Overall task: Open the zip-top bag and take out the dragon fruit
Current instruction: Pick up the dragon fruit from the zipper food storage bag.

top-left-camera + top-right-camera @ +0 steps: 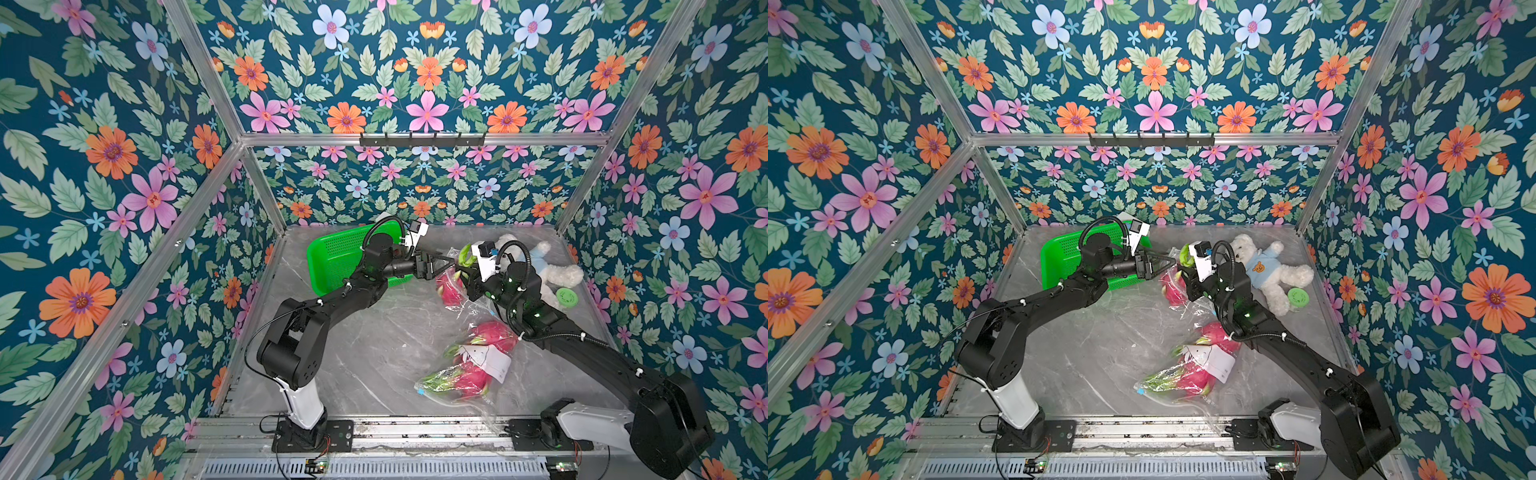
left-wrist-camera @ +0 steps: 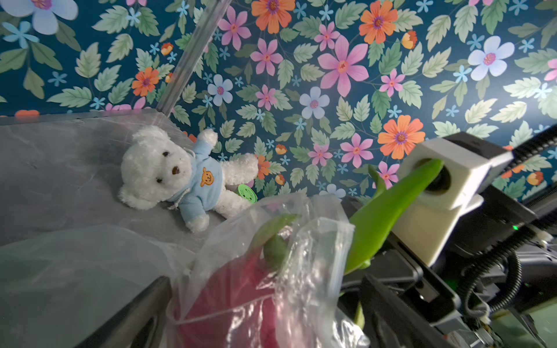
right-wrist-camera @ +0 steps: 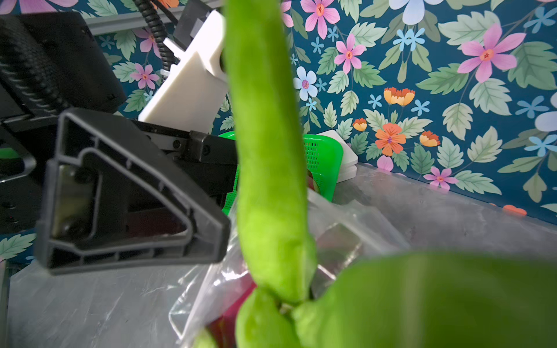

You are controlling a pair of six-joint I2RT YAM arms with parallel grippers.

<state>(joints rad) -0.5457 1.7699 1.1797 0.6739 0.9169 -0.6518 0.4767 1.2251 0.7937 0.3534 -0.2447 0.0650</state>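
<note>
The robot's left gripper straddles the dragon fruit's wrapped body, so it should back off and pinch just the loose plastic (image 2: 145, 258) while the right gripper pulls the fruit.
A clear zip-top bag (image 1: 478, 405) (image 1: 1183, 401) lies on the right of the grey table and holds two dragon fruit (image 1: 494, 334) (image 1: 467, 380) under a white label. At the bag's far end another dragon fruit (image 1: 449, 291) (image 1: 1173, 291) (image 2: 229, 301) stands half wrapped in plastic. Its long green scales (image 3: 265, 150) rise in front of the right wrist camera. My right gripper (image 1: 463, 276) (image 1: 1185, 276) is shut on that fruit's leafy end; the scales hide its jaws in the right wrist view. My left gripper (image 1: 451, 261) (image 1: 1173, 262) (image 2: 265, 301) is open, with bag and fruit between its fingers.
A green perforated basket (image 1: 336, 257) (image 3: 322, 162) stands at the back left, behind my left arm. A white teddy bear (image 1: 552, 270) (image 2: 168, 171) in a blue shirt lies at the back right beside a green round lid (image 1: 567, 297). Floral walls enclose the table.
</note>
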